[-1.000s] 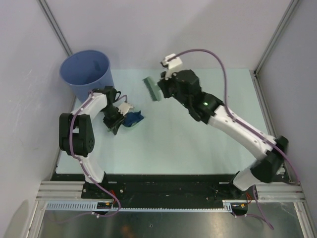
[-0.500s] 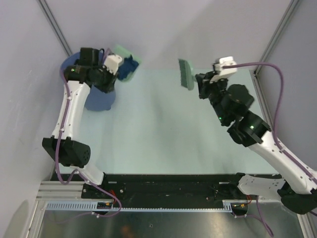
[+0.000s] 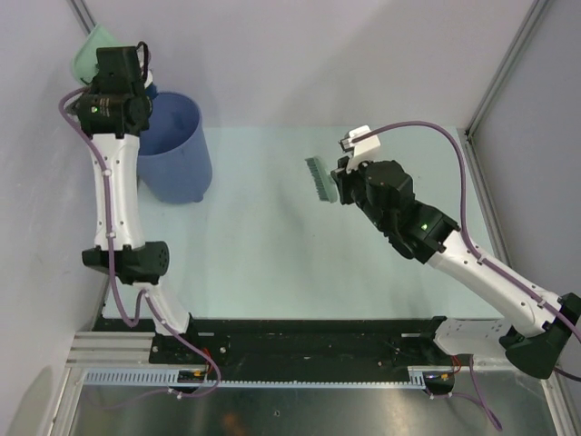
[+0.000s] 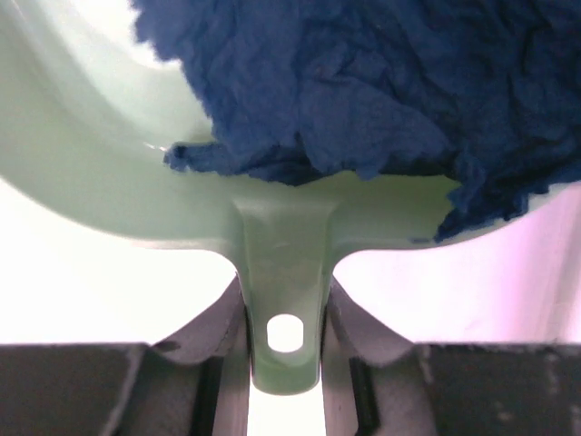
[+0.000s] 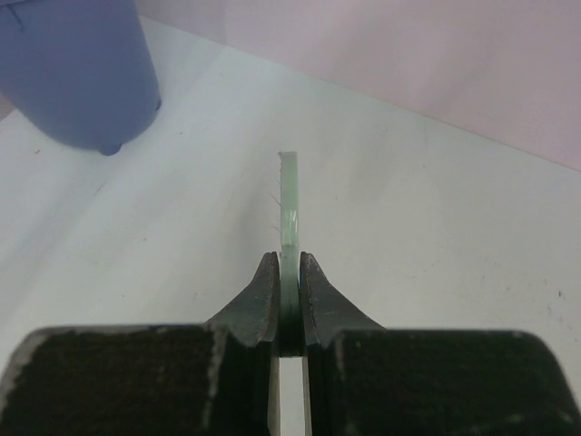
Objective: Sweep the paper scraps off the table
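Note:
My right gripper is to put the mint-green brush down on the dustpan, once that lies near the middle of the table [image 3: 280,234] [image 5: 195,282], a little toward the blue bucket's side.
My left gripper [image 3: 121,71] is raised high at the back left, over the far-left rim of the blue bucket [image 3: 179,143]. It is shut on the handle of the mint-green dustpan [image 3: 89,53]. In the left wrist view the fingers [image 4: 211,318] clamp the handle, and a dark blue paper scrap [image 4: 363,91] lies in the dustpan [image 4: 100,182]. My right gripper [image 3: 341,187] is shut on the mint-green brush [image 3: 320,179] and holds it above the middle of the table [image 3: 272,263]. The brush [image 5: 289,195] shows edge-on between the jaws. I see no scraps on the table.
The blue bucket [image 5: 73,73] stands at the table's back left corner. White walls and metal rails [image 3: 508,64] close in the back and sides. The arm bases sit on the black rail [image 3: 300,336] at the near edge.
My left arm has lifted the dustpan with the blue scrap from the bucket's right side up and to the left above the bucket. My right arm has carried the brush a little right and nearer.

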Tool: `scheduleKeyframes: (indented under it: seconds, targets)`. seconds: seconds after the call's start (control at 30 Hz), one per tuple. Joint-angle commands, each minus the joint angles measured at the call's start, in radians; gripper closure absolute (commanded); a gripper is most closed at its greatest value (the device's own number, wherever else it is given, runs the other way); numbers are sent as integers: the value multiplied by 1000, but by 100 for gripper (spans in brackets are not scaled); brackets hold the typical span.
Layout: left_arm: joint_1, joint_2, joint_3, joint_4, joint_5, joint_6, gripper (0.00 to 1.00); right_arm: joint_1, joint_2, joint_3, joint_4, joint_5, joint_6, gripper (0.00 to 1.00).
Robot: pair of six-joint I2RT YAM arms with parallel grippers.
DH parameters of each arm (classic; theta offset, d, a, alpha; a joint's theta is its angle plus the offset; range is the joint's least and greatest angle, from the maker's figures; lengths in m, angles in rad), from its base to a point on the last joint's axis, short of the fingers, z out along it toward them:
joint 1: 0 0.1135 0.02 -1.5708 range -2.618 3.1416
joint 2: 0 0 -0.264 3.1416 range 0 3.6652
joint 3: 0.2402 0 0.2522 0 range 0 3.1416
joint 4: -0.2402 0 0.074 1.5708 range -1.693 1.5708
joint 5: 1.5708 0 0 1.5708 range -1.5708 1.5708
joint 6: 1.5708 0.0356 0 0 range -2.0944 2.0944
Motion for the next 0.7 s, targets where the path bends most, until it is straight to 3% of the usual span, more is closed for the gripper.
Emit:
scheduleKeyframes:
  seconds: [0.0, 0.17, 0.27, 0.47, 0.67]
  targets:
    - [7, 68, 31, 259, -453, 419, 100, 20, -5, 10, 64, -20, 2, 100]
    - [5, 102, 1, 499, -567, 855, 100, 34, -8, 10, 61, -25, 2, 100]
    - [5, 124, -13, 551, -606, 990, 100, 41, -9, 10, 63, -25, -21, 100]
    - [4, 166, -12, 703, -632, 1147, 100, 60, -15, 10, 63, -14, -32, 100]
    - [-11, 150, -50, 778, -616, 1169, 100, 66, -20, 10, 58, 3, -38, 100]
